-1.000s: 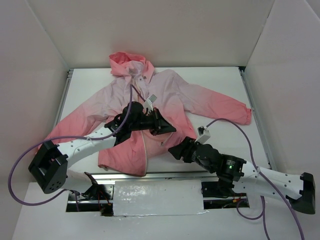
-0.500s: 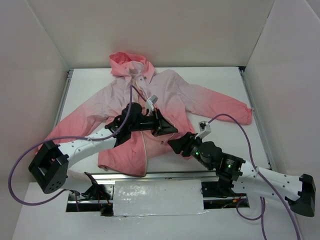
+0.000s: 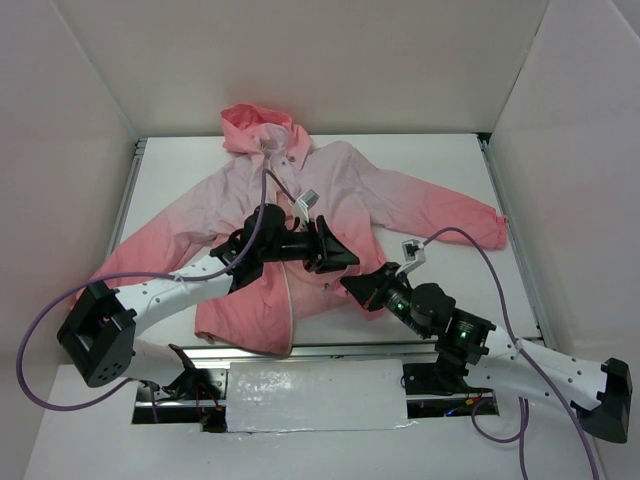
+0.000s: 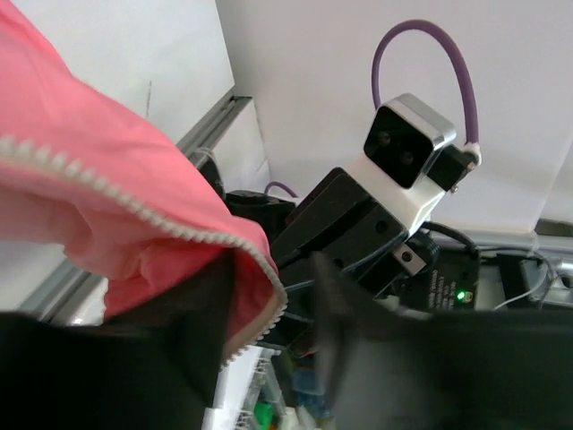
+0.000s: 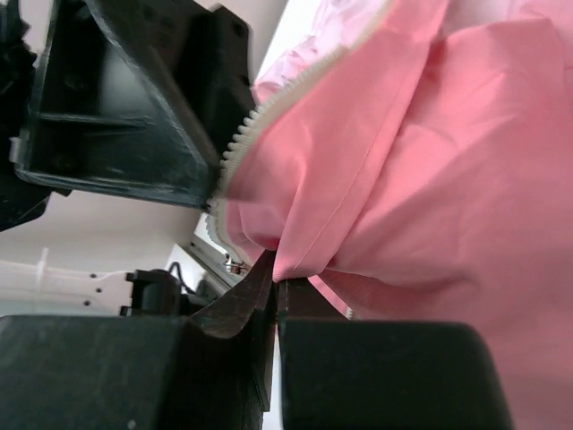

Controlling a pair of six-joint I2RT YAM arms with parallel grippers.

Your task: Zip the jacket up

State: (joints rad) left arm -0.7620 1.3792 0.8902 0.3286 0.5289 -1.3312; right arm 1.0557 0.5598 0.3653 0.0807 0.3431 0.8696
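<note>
The robot's right gripper pinches a jacket fold beside the zipper's toothed edge, so the left gripper needs to pinch that toothed edge (image 4: 272, 276) before the right gripper opens and backs away.
The jacket (image 3: 340, 190) lies spread on the white table, hood at the far side, coral hem near the arms. Its pale zipper (image 3: 287, 300) runs down the front, partly hidden under the left arm. My left gripper (image 3: 340, 258) hovers over the lower front with its jaws apart. The toothed zipper edge (image 4: 134, 210) drapes against the left finger (image 4: 192, 345) of that gripper (image 4: 269, 296). My right gripper (image 3: 350, 288) meets it from the right. In the right wrist view the right gripper (image 5: 277, 278) is shut on a fold of pink jacket fabric (image 5: 430, 161) just beside the zipper teeth (image 5: 269, 103).
White enclosure walls (image 3: 70, 150) surround the table on three sides. A metal rail (image 3: 340, 350) runs along the near edge, with a white sheet (image 3: 315, 395) below it. Purple cables (image 3: 60, 300) loop off both arms. The right wrist camera (image 4: 407, 143) faces the left gripper closely.
The left gripper has opened from shut, and the zipper edge now rests loose against one finger. The right gripper has moved slightly towards the back and closed on the jacket's fabric.
</note>
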